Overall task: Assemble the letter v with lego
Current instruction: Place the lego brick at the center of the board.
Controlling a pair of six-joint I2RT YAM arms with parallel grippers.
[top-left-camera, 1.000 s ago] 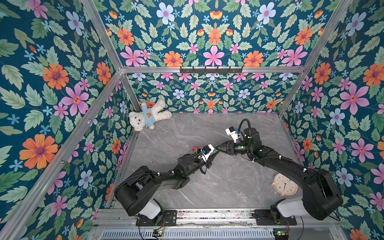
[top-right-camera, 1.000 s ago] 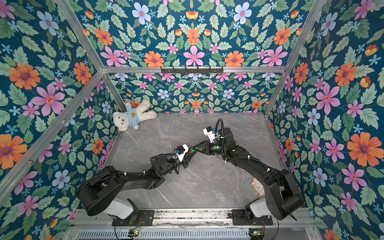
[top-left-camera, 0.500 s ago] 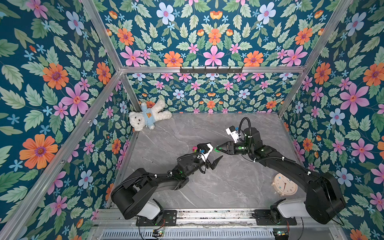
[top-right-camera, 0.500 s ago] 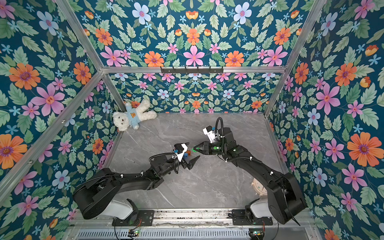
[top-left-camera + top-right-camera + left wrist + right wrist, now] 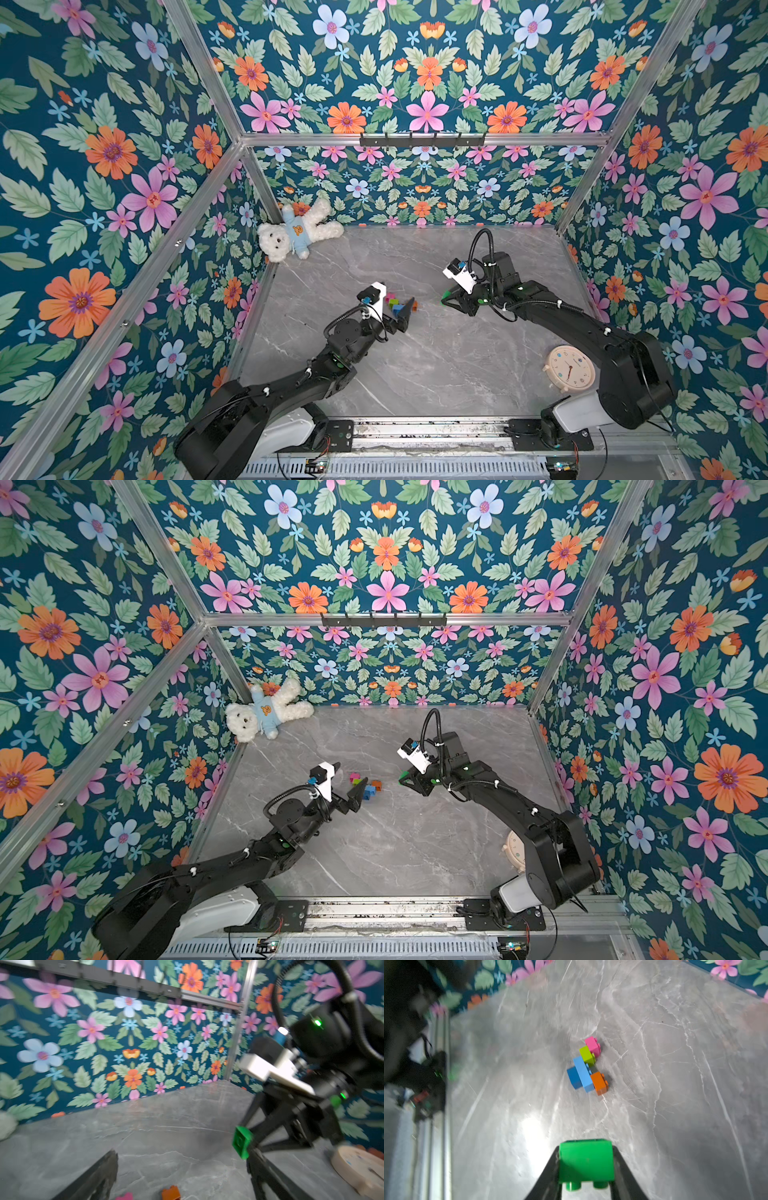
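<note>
Next, I set the green brick down with my right gripper on the bare grey table [image 5: 442, 318] [image 5: 605, 1146] to the right of the orange brick.
A joined cluster of lego [image 5: 584, 1068] lies on the grey table: pink [image 5: 592, 1045], lime [image 5: 587, 1055], a longer light-blue brick [image 5: 583, 1074], dark blue [image 5: 573, 1078] and orange [image 5: 599, 1082]. In both top views it sits mid-table [image 5: 366, 786] [image 5: 395, 306]. My left gripper [image 5: 349, 780] is open, its fingers either side of the cluster and holding nothing. The orange brick [image 5: 170, 1192] shows between them in the left wrist view. My right gripper [image 5: 586, 1167] is shut on a green brick [image 5: 586, 1161], studs toward the bottom of the right wrist view, held off to the right of the cluster [image 5: 446, 295].
A white teddy bear [image 5: 297, 235] lies in the back left corner. A round cream clock [image 5: 568, 369] lies at the front right by the right arm's base. Floral walls enclose the table on three sides, with a metal rail along the front.
The two grippers were together over the bricks. The left one has opened and let go of the green brick. The right one has kept hold of the green brick, and the left one has drawn back left.
</note>
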